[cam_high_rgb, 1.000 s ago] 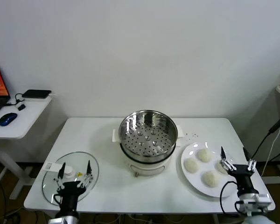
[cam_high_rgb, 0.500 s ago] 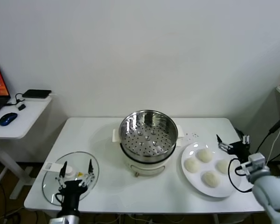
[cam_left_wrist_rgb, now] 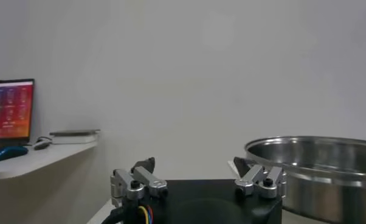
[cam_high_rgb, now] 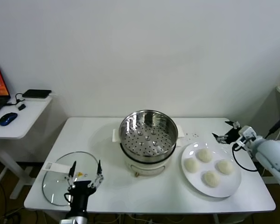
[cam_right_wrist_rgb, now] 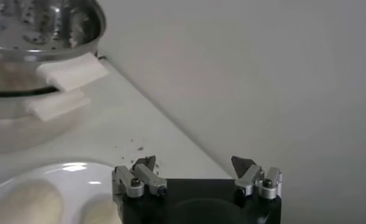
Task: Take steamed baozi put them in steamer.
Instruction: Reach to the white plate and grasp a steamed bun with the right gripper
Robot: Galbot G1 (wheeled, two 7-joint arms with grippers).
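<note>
The sides of the back baozi (cam_high_rgb: 205, 155) (cam_right_wrist_rgb: 101, 211), the one on the white plate nearest the wall, will be where I close my right gripper around it.
Four off-white baozi lie on a white plate (cam_high_rgb: 226, 186) at the table's right: one at the back (cam_high_rgb: 205, 155), one on the left (cam_high_rgb: 191, 164), one on the right (cam_high_rgb: 224, 166), one in front (cam_high_rgb: 211, 178). The steel steamer (cam_high_rgb: 148, 132), on a cream base, stands mid-table with its perforated tray bare; it also shows in the left wrist view (cam_left_wrist_rgb: 320, 164) and the right wrist view (cam_right_wrist_rgb: 40, 27). My right gripper (cam_high_rgb: 225, 132) is open and empty, above the table just behind the plate's far right edge. My left gripper (cam_high_rgb: 86, 173) is open and empty at the front left.
A round glass lid (cam_high_rgb: 60, 182) lies at the table's front left, under my left gripper. A side desk (cam_high_rgb: 18, 122) at far left holds a laptop, a mouse (cam_high_rgb: 7, 119) and a black box. A cable hangs off the table's right edge.
My right gripper has moved down a little from the plate's front right edge and swung back to behind the plate's far edge. My left gripper has shifted a little to the right by the glass lid.
</note>
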